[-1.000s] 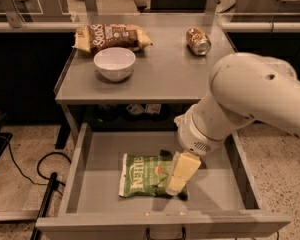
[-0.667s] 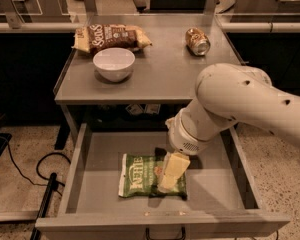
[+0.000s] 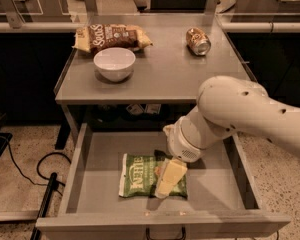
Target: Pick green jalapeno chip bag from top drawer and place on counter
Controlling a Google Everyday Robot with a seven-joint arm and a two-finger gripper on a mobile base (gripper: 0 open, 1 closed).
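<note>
My gripper is to close next on the middle part (image 3: 158, 174) of the green jalapeno chip bag and pinch it up from the bottom of the drawer.
The green jalapeno chip bag (image 3: 140, 176) lies flat on the bottom of the open top drawer (image 3: 95, 156), near its front middle. My gripper (image 3: 166, 180) reaches down into the drawer from the right and sits directly over the bag's right half, with a pale finger (image 3: 170, 176) above the bag. The white arm covers the drawer's right rear part. The counter (image 3: 165, 69) stands above the drawer.
On the counter are a white bowl (image 3: 114, 63), a brown and tan chip bag (image 3: 111, 36) at the back left and a can (image 3: 198, 41) lying on its side at the back right. A dark cable (image 3: 37, 166) lies on the floor left of the drawer.
My gripper has moved left and a little lower, from the bag's right edge to over its right half. The bag has not moved.
</note>
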